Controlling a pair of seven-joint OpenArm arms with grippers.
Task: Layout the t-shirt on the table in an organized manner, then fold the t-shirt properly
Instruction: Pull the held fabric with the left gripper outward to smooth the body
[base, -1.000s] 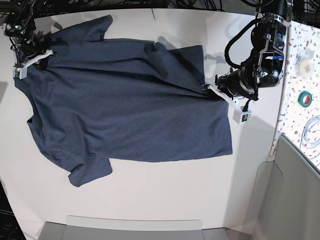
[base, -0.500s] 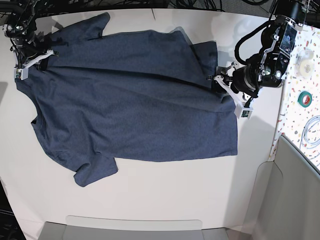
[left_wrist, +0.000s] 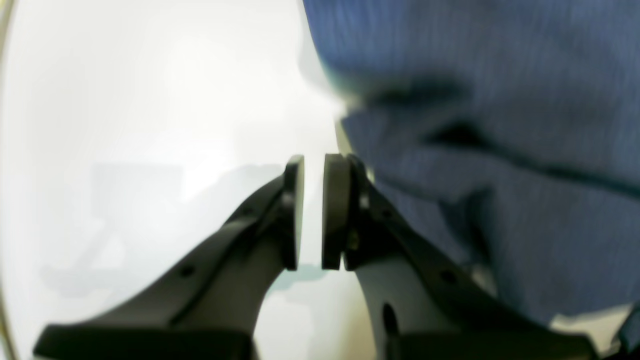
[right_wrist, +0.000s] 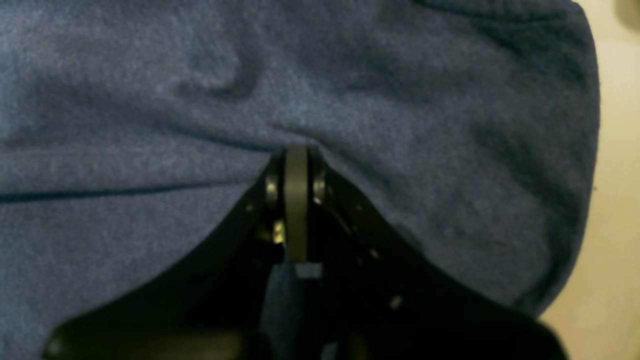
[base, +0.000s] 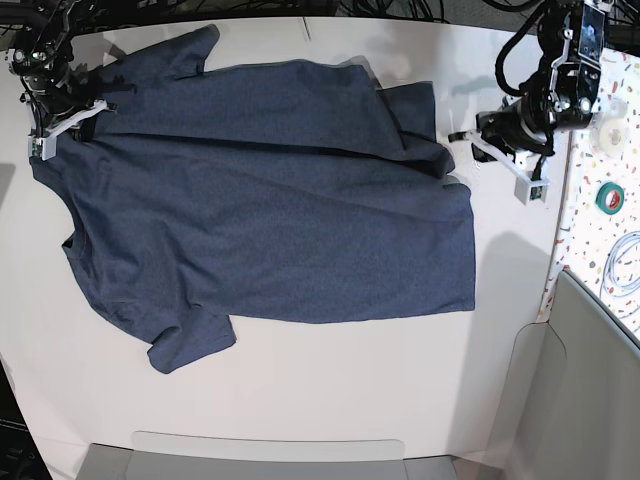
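It's too early for the robot's right gripper to open at the t-shirt's folds (base: 88, 80); it should first move up and back toward its base.
The dark navy t-shirt (base: 270, 200) lies spread, plain side up, on the white table (base: 300, 390), with its hem to the right and some folds along the far edge. My left gripper (base: 470, 140) hovers just off the hem's far right corner. In the left wrist view its pads (left_wrist: 335, 210) stand a narrow gap apart with nothing between them, and the t-shirt (left_wrist: 500, 100) lies beside them. My right gripper (base: 90, 112) at the far left is shut on the t-shirt (right_wrist: 350, 75) near a shoulder, and cloth bunches at its tip (right_wrist: 296, 155).
A speckled strip runs along the right edge with a green tape roll (base: 611, 196), a white roll (base: 607, 128) and coiled cable (base: 625, 262). A grey panel (base: 590, 400) stands at the near right. A grey tray edge (base: 270, 455) lies at the front.
My left gripper pulled the hem to the right, let it go and drew back up and to the right. The hem now lies flatter and further right. The right gripper kept its hold.
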